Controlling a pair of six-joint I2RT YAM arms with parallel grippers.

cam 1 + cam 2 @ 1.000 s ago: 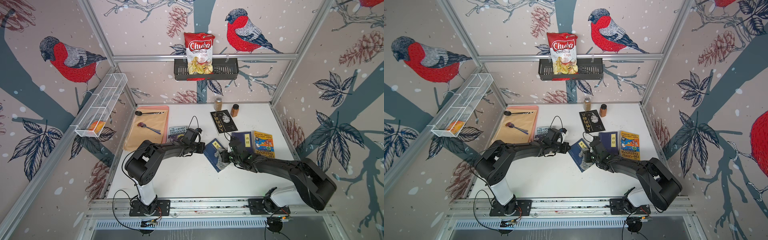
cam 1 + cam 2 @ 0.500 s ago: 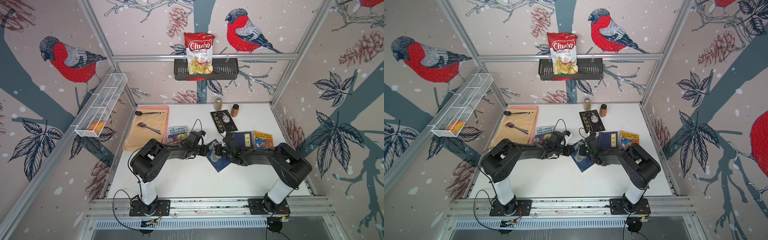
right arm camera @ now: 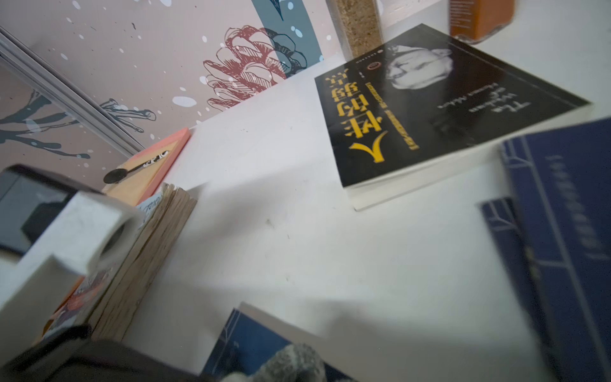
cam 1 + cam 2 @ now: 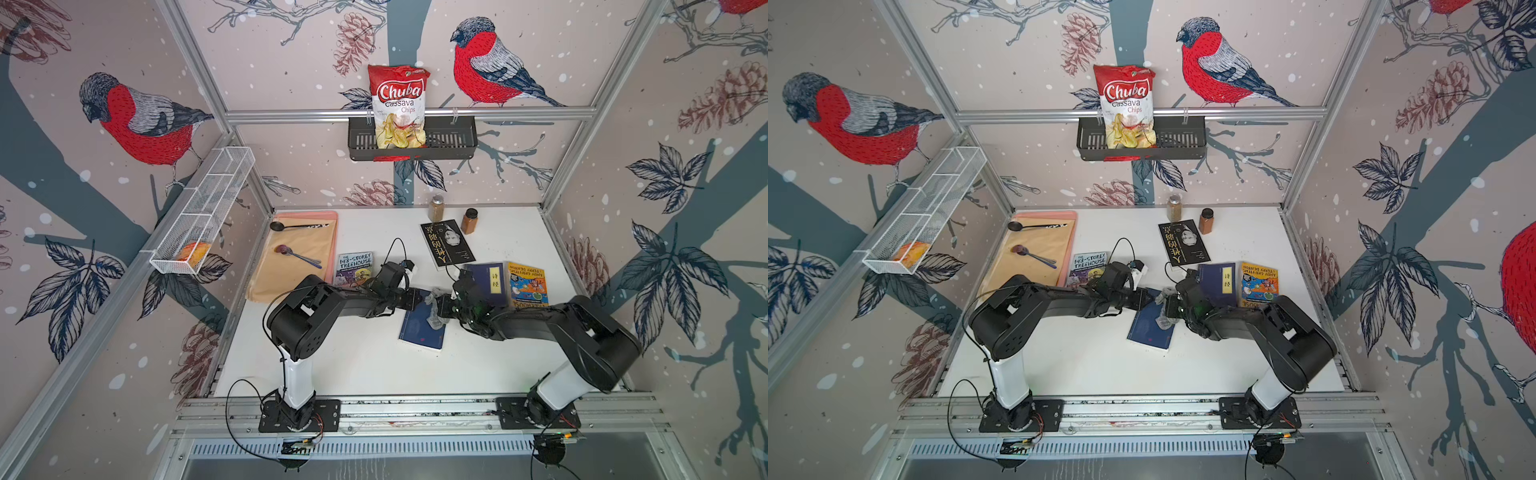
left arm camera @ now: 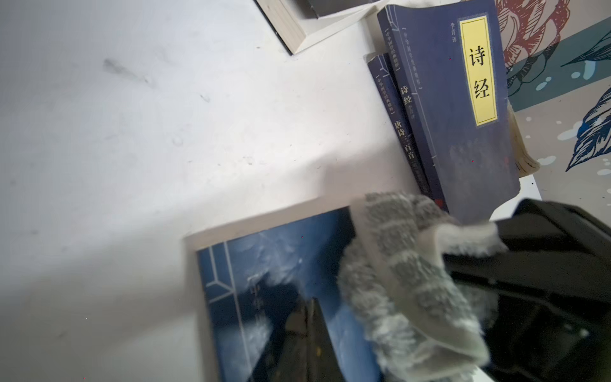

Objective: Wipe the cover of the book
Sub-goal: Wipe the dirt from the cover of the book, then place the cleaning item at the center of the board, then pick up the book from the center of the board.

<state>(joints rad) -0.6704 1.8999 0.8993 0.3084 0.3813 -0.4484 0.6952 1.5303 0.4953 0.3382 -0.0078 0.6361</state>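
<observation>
My left gripper will move off and grip the blue book's spine (image 5: pixel 207 302), because its closed fingers are on top of the blue book's cover, where they can't take hold of the book.
The blue book (image 4: pixel 417 332) (image 4: pixel 1148 334) lies flat mid-table, in both top views. My left gripper (image 4: pixel 411 300) (image 5: pixel 307 330) is shut, and its closed fingertips rest on the cover near the book's far corner. My right gripper (image 4: pixel 442 307) is shut on a grey cloth (image 4: pixel 434 318) (image 5: pixel 413 281). The cloth hangs onto the cover just right of the left fingertips. In the right wrist view only the top of the cloth (image 3: pixel 291 363) and a corner of the book (image 3: pixel 251 344) show. The right jaws themselves are hidden there.
A navy book with a yellow label (image 4: pixel 490 282) and an orange book (image 4: pixel 525 282) lie close behind the right wrist. Farther back are a black book (image 4: pixel 446 247) and two spice jars (image 4: pixel 436 208). At the left are a Treehouse book (image 4: pixel 354 266) and a board with spoons (image 4: pixel 303 249).
The right gripper swept the cloth across the cover toward the far end, then back a little. The right elbow swung in and out. The left gripper stayed on the book.
</observation>
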